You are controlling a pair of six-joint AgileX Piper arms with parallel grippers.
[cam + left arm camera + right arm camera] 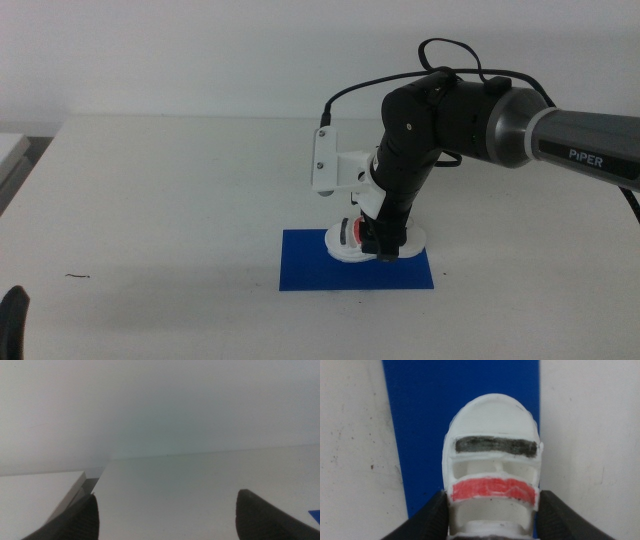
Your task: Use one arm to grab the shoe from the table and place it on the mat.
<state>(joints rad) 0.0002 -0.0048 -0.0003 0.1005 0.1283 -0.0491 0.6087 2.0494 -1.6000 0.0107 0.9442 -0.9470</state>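
My right gripper has a place to leave the shoe. It will let go of it in the middle of the blue mat [351, 252] [477, 462].
The shoe [342, 245], white with a dark and a red strap, is held just above the blue mat [300, 272] on the white table [180, 200]. The black arm [470, 120] lettered "PiPER" reaches in from the right and points down at it. My right gripper [380, 246] is shut on the shoe, with a jaw against each side near the red strap. The right wrist view shows the shoe [492, 425] over the mat [430, 410] between my right gripper's [493, 502] jaws. My left gripper [14, 320] waits at the bottom left, open and empty [167, 505].
A small dark mark [78, 276] lies on the table at the front left. A second white surface [10, 150] adjoins the table's left edge. A corner of the mat [315, 515] shows in the left wrist view.
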